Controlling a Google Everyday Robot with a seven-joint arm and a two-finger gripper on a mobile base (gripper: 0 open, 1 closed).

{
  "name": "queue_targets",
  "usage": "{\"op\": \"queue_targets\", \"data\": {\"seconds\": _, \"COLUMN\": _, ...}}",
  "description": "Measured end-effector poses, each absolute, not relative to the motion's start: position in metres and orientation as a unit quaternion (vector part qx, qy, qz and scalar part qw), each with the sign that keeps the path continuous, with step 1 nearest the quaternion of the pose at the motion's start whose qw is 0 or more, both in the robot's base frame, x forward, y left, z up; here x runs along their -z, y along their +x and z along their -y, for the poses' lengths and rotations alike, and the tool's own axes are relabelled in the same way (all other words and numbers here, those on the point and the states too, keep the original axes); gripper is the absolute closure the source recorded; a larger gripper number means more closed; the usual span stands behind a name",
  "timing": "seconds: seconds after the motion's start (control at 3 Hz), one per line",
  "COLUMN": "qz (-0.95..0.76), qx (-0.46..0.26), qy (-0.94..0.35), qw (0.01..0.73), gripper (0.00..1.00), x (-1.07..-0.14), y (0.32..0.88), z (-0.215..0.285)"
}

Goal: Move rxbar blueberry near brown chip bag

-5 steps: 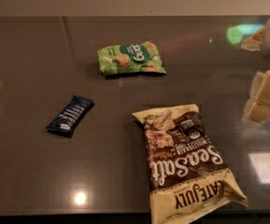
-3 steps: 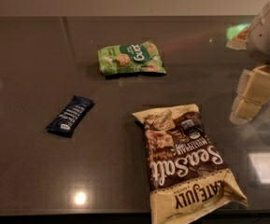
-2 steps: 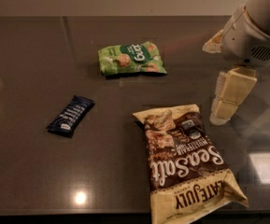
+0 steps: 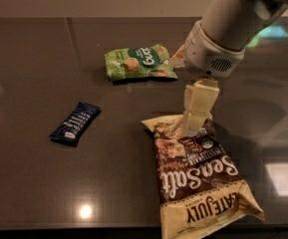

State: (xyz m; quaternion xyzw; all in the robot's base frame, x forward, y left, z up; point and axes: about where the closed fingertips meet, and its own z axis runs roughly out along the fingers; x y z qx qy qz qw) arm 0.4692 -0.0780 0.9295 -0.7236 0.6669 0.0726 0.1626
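Note:
Next, I close on the rxbar blueberry's far end (image 4: 84, 111), toward the green snack bag.
The rxbar blueberry (image 4: 75, 123) is a small dark navy wrapper lying flat on the left of the dark table (image 4: 29, 59). The brown chip bag (image 4: 198, 178), with white "Sea Salt" script, lies at the front right. My gripper (image 4: 183, 96) hangs from the white arm entering at the top right. It is open and empty. One cream finger (image 4: 197, 106) points down over the top end of the brown bag, and the other shows near the green bag. The gripper is well to the right of the bar.
A green snack bag (image 4: 139, 62) lies at the back centre, just left of my wrist (image 4: 213, 49). The table's far edge runs along the top and its front edge along the bottom. Light glare spots sit at the front left and right.
My arm has swung in from the right edge to the left and over the table. The gripper now hangs over the top of the brown bag. The bar and bags have not moved.

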Motion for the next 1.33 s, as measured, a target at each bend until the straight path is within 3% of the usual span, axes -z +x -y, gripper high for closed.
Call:
{"op": "queue_targets", "data": {"seconds": 0.33, "qz": -0.586, "qx": -0.119, "qy": -0.784, "qw": 0.168, "gripper": 0.00, "x": -0.903, "y": 0.484, "z": -0.012}}
{"op": "queue_targets", "data": {"seconds": 1.33, "qz": -0.493, "qx": -0.175, "qy": -0.835, "qw": 0.167, "gripper": 0.00, "x": -0.863, "y": 0.507, "z": -0.123}}
